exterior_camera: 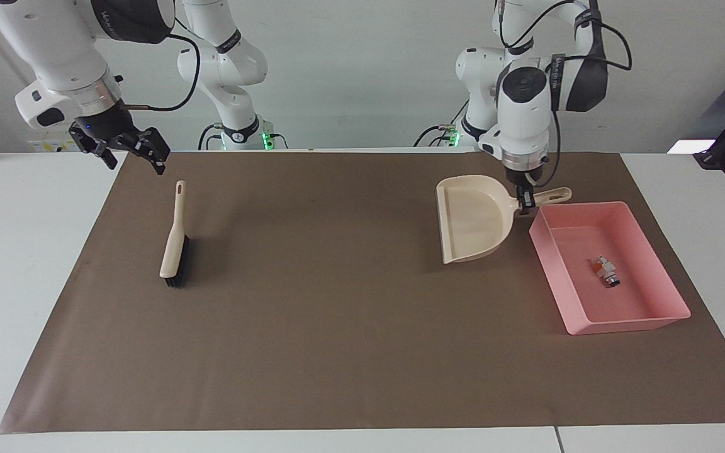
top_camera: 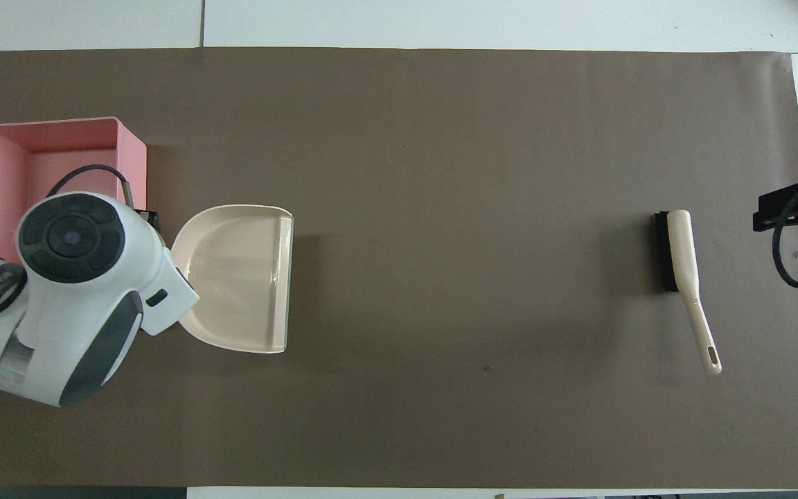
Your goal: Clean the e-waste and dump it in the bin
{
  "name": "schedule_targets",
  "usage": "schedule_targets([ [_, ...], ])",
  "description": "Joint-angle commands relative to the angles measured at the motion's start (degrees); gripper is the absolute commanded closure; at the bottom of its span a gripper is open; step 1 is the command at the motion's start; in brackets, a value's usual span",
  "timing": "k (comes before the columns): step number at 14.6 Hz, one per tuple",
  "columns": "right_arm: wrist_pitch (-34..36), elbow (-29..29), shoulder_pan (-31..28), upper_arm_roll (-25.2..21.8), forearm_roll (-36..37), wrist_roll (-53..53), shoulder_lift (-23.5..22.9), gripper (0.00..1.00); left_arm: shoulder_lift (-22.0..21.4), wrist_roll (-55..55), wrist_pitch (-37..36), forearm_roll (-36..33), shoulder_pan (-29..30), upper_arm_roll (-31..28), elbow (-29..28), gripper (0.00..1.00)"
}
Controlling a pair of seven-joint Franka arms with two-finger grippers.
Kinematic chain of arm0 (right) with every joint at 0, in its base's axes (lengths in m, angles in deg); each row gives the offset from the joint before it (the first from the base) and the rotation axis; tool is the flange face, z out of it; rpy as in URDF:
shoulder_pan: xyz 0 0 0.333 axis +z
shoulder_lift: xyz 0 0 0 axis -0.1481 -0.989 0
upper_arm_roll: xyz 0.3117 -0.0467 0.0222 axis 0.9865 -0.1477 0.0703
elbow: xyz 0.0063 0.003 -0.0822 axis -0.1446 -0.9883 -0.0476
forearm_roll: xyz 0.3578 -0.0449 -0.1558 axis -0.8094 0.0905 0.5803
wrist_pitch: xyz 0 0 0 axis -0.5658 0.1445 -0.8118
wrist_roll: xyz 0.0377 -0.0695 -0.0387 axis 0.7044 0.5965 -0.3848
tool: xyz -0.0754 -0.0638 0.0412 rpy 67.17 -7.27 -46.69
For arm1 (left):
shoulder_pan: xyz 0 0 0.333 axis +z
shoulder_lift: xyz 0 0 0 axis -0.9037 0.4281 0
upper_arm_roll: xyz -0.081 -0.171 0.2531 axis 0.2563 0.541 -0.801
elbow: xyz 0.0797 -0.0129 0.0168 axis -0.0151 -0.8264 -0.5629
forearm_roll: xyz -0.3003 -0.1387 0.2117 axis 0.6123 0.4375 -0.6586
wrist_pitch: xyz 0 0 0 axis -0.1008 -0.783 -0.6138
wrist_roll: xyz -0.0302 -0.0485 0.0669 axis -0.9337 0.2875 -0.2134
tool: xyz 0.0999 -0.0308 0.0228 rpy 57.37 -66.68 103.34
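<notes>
Next, I let go of the beige dustpan with my left gripper on the brown mat [top_camera: 339,287] between the pink bin and brush, closer to the bin.
The pink bin [exterior_camera: 553,272] stands on the brown mat at the left arm's end of the table. In it lies the white e-waste component [exterior_camera: 605,271] with orange marks and a dark tip. The dark cylinder is not in view. My left gripper [exterior_camera: 525,202] is shut on the handle of the beige dustpan [exterior_camera: 472,217], which is held up above the mat, beside the bin toward the table's middle. In the overhead view the left arm covers part of the bin [top_camera: 130,161], and the dustpan [top_camera: 240,277] shows beside it. My right gripper [exterior_camera: 134,158] is open and empty, raised over the mat's edge near the brush handle.
A beige brush [exterior_camera: 174,236] with black bristles lies on the mat at the right arm's end, handle toward the robots; it also shows in the overhead view [top_camera: 683,270]. The brown mat [exterior_camera: 337,314] covers most of the white table.
</notes>
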Motion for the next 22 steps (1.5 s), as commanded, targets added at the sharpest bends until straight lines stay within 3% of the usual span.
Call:
schedule_targets([
  [1, -0.3, 0.0, 0.3, -0.4, -0.6, -1.2, 0.1, 0.01, 3.7, 9.5, 4.7, 0.8, -6.7, -1.1, -1.2, 1.0],
  [5, 0.2, -0.1, -1.8, 0.3, -0.7, -1.1, 0.3, 0.01, 9.1, 13.8, 11.6, 0.8, -9.8, -1.2, -1.2, 1.0],
  [8, 0.3, -0.2, -3.0, 2.3, -0.7, -1.1, 0.4, 0.01, 10.0, 13.9, 12.6, 0.8, -10.1, -1.1, -1.2, 1.0],
  [12, 0.3, -0.3, -1.0, 0.7, -0.7, -1.1, 0.4, 0.01, 10.8, 15.3, 13.0, 0.9, -12.4, -1.1, -0.8, 0.98],
  [13, 0.3, -0.3, -1.1, 0.8, -0.7, -1.1, 0.4, 0.01, 10.7, 15.3, 12.9, 0.9, -12.4, -1.1, -0.8, 0.77],
  [16, 0.3, -0.1, -1.3, 0.8, -0.9, -0.7, 0.4, 0.01, 9.1, 16.7, 10.4, 0.9, -12.7, -1.2, -0.4, 0.32],
  [17, 0.9, 0.4, -1.3, 0.8, -2.3, -1.0, 0.3, 0.01, 8.2, 18.9, 8.7, 0.9, -12.6, -1.2, 0.2, 0.09],
  [18, 2.3, 1.6, -1.3, 0.7, -3.5, -0.9, 0.0, 0.01, 7.3, 22.4, 6.5, 0.9, -12.2, -1.2, 0.3, 0.01],
  [22, 0.3, 1.8, -0.8, 0.8, -2.7, 0.4, -0.4, 0.01, 3.9, 38.0, 0.8, 0.9, -8.2, -1.6, 1.0, 0.01],
])
